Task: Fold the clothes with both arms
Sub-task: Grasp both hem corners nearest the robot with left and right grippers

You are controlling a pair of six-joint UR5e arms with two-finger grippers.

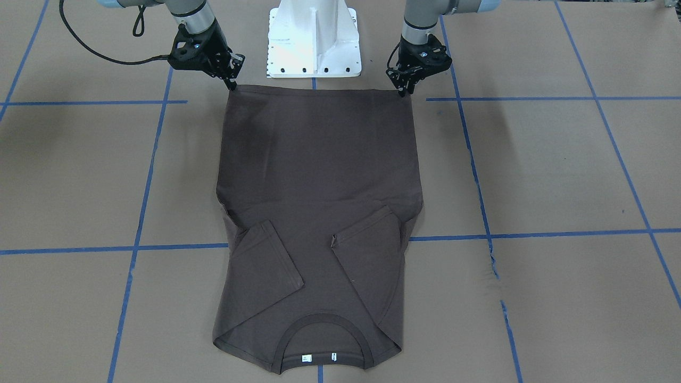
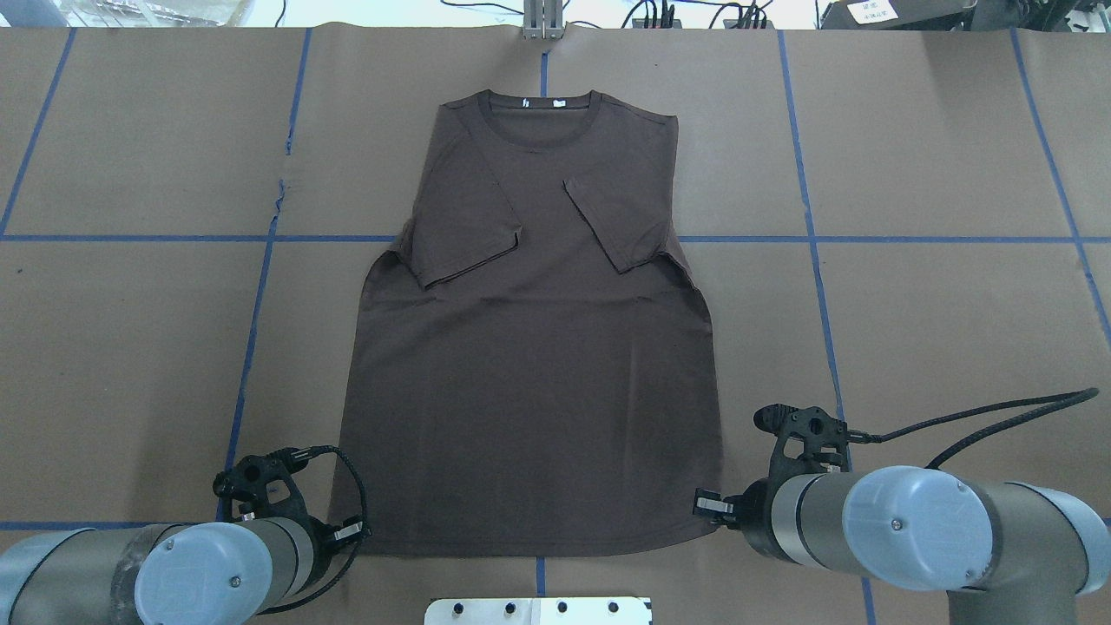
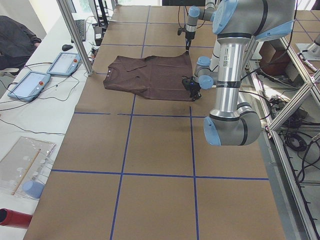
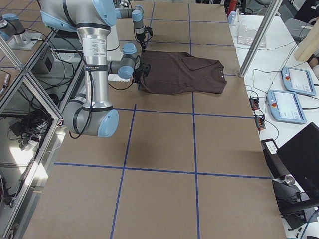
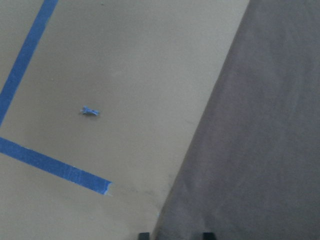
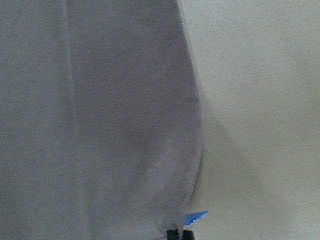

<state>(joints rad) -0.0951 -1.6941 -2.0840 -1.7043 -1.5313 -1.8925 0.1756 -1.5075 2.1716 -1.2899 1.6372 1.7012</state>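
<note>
I should open my left gripper wider, as its fingers only straddle the shirt's flat edge, and pinch the hem further in before (image 1: 389,94) both grippers lift.
The dark brown T-shirt (image 1: 319,175) lies flat on the brown table, both sleeves folded in over the chest, its collar (image 2: 542,121) at the far side from the robot. My left gripper (image 2: 351,529) is at the near hem corner on my left. In the left wrist view (image 5: 175,235) its fingertips stand apart with the shirt's edge (image 5: 260,150) between them. My right gripper (image 2: 707,503) is at the other near hem corner. In the right wrist view (image 6: 180,234) its fingertips are pressed together on the shirt's corner (image 6: 100,125), which casts a shadow.
The white base pedestal (image 1: 314,42) stands just behind the hem. Blue tape lines (image 2: 260,286) cross the brown paper table cover. Two tablets (image 3: 30,82) and a metal post (image 3: 75,35) are beyond the table's far edge.
</note>
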